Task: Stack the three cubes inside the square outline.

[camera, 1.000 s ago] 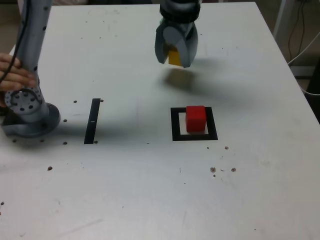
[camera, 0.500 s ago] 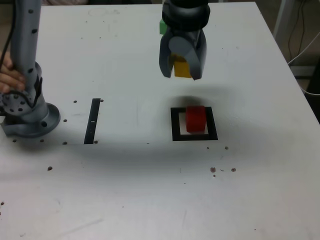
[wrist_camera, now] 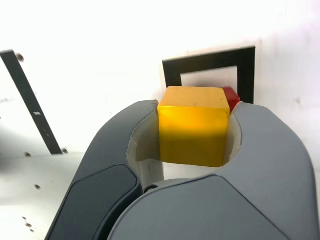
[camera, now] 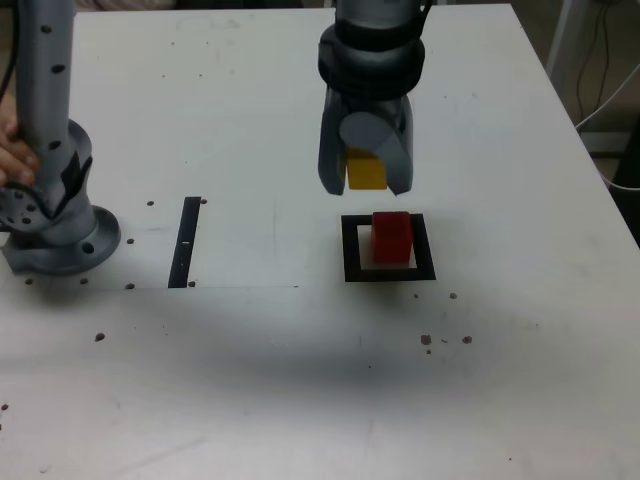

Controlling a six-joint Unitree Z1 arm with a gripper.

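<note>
My gripper needs to release the yellow cube on top of the red cube (camera: 393,219) (wrist_camera: 230,96). It now hangs just behind the square outline.
My gripper (camera: 366,178) hangs above the table, shut on the yellow cube (camera: 366,170), just behind and a little to the exterior view's left of the square outline (camera: 350,250). A red cube (camera: 392,237) stands inside that outline on its white centre. In the wrist view the yellow cube (wrist_camera: 194,125) fills the space between the grey fingers (wrist_camera: 125,145), with a corner of the red cube (wrist_camera: 231,96) and the square outline (wrist_camera: 210,61) showing beyond it. The green cube is hidden behind the arm.
A thin black strip (camera: 185,241) lies on the white table to the exterior view's left of the outline. The arm's grey base (camera: 55,215) stands at the far left, with a person's hand (camera: 12,160) resting against it. Small dark specks dot the tabletop.
The gripper has carried the yellow cube forward toward the outline and higher. The green cube, briefly seen behind the arm, is now covered. The red cube has not moved.
</note>
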